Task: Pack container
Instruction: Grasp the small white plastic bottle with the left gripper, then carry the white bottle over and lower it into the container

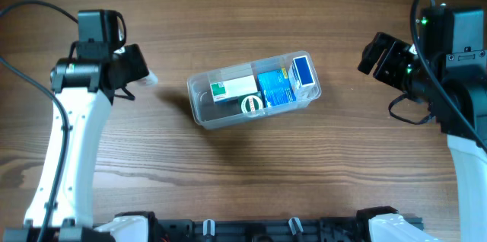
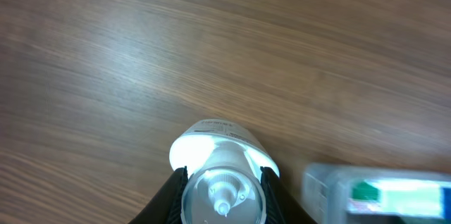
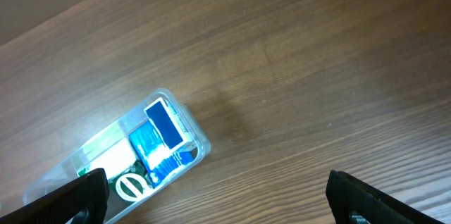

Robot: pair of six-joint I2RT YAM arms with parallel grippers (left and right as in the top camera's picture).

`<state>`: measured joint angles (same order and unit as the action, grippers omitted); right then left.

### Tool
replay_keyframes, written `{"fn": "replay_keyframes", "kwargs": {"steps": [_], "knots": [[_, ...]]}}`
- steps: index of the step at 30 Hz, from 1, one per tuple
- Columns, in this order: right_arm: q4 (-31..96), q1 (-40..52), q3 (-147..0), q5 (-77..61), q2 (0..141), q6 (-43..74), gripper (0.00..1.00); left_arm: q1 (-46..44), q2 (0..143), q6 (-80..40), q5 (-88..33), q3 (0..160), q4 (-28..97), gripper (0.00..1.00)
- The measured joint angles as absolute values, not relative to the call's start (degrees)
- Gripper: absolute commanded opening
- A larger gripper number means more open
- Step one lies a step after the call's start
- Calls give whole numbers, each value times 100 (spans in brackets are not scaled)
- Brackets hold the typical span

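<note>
I need to let go of the small white bottle with my left gripper in the container (image 1: 230,106), next to the round green-and-white item.
The clear plastic container (image 1: 199,99) sits mid-table, holding a green-and-white box (image 1: 233,86), blue boxes (image 1: 275,88) and a round green-and-white item (image 1: 252,104). It also shows in the right wrist view (image 3: 200,141) and at the lower right of the left wrist view (image 2: 320,185). My left gripper (image 2: 224,194) is shut on a small clear bottle with a white label (image 2: 220,150), held above the table left of the container. In the overhead view the left gripper (image 1: 139,74) shows the bottle's white end (image 1: 148,80). My right gripper (image 3: 215,199) is open and empty, raised to the right of the container (image 1: 378,53).
The wooden table (image 1: 342,158) surrounds the container. Dark rails run along the table's front edge (image 1: 259,230). Cables hang beside both arms.
</note>
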<state>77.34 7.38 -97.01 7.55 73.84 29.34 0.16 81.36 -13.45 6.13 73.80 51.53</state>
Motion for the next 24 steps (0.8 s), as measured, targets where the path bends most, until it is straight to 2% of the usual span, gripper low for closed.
{"fn": "replay_keyframes", "kwargs": {"steps": [15,24], "knots": [[7734,738,-9701,755,7389,2936,100,-2036,6757,-2762,910,7389,5575,4],[7734,738,-9701,755,7389,2936,100,-2989,6799,-3234,1118,7389,5583,4]]}}
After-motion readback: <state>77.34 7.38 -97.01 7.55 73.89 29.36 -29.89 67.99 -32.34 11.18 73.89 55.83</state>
